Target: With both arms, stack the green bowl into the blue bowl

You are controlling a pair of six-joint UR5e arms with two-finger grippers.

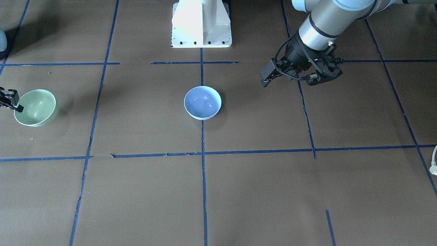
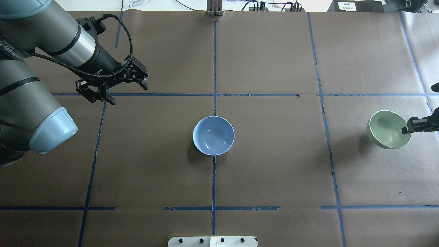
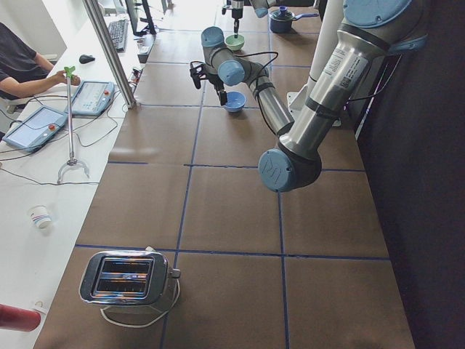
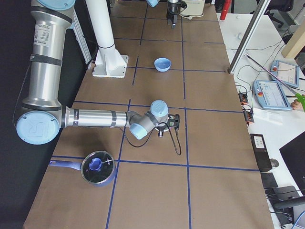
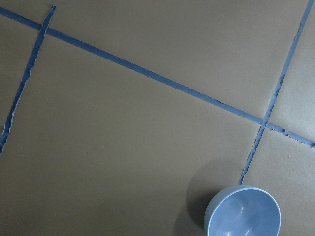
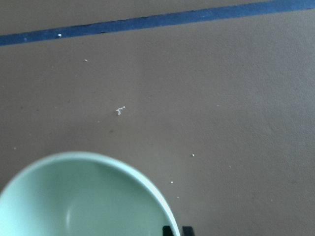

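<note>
The robot's right gripper should release the green bowl down inside the blue bowl on the tape (image 1: 202, 102) at the centre of the table.
The pale blue bowl (image 2: 213, 135) stands upright at the table's centre, on a tape line; it also shows in the front view (image 1: 202, 102) and the left wrist view (image 5: 243, 211). The mint-green bowl (image 2: 388, 129) is at the table's right end, tilted, its shadow offset beside it. My right gripper (image 2: 408, 129) is shut on its rim; the front view shows the gripper (image 1: 16, 106) on the green bowl (image 1: 36, 107). The right wrist view shows the green bowl (image 6: 88, 196) from above. My left gripper (image 2: 128, 93) is open and empty, hovering far left of the blue bowl.
The white pedestal base (image 1: 201, 24) stands at the robot's side of the table. A lidded pot (image 4: 97, 167) sits near the right end, a toaster (image 3: 127, 276) at the left end. Blue tape lines grid the brown surface.
</note>
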